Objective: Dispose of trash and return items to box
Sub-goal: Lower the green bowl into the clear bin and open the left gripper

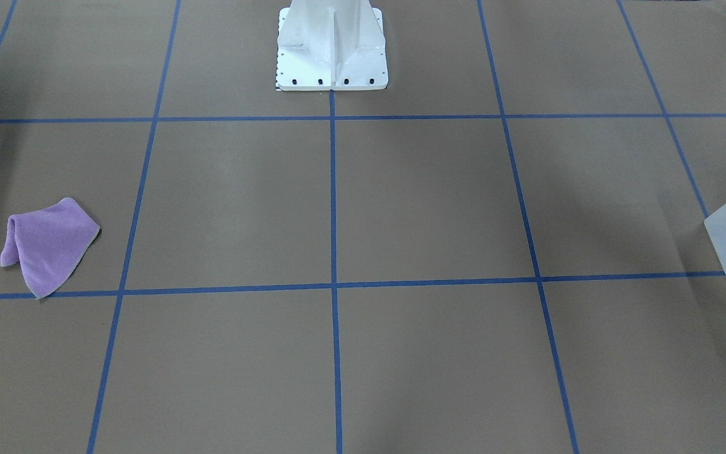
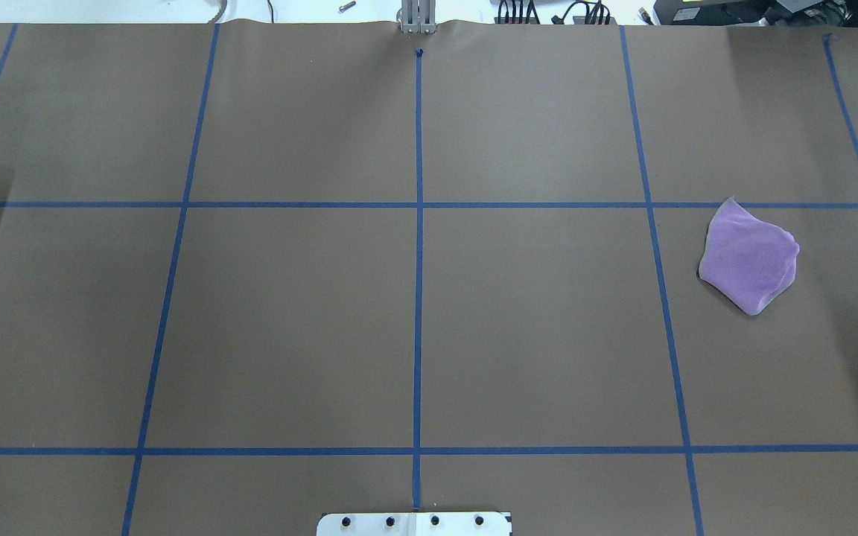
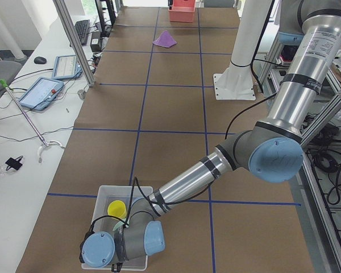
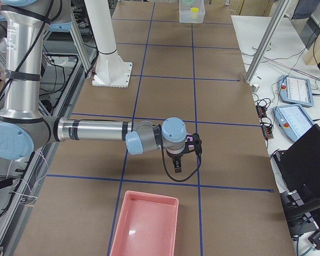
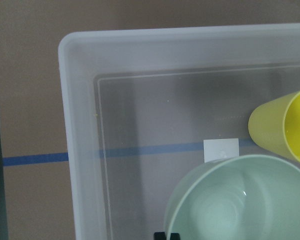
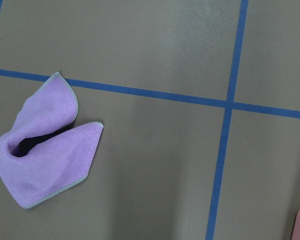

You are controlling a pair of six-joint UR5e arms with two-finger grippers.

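Observation:
Next, my right gripper will go to the purple cloth's edge [image 1: 34, 215] [image 6: 65, 177] nearest the robot's white base and close there.
The frosted white box [image 5: 80, 125] fills the left wrist view; it also shows in the exterior left view [image 3: 102, 196]. Inside it stand the mint-green bowl [image 5: 240, 200] and, touching it, the yellow cup [image 5: 285, 127]; the cup also shows in the exterior left view [image 3: 116, 209]. My left gripper [image 5: 166, 236] hangs over the box, closed on the bowl's rim. My right gripper [image 4: 177, 164] hovers over the table near a purple cloth [image 6: 45, 150]; I cannot tell its state.
The purple cloth lies crumpled on the brown paper [image 2: 749, 257], also seen from the front [image 1: 45, 249]. A pink tray [image 4: 146, 224] sits at the table's end near the right arm. The robot's white base [image 1: 331, 44] stands mid-table. Blue tape lines grid the surface.

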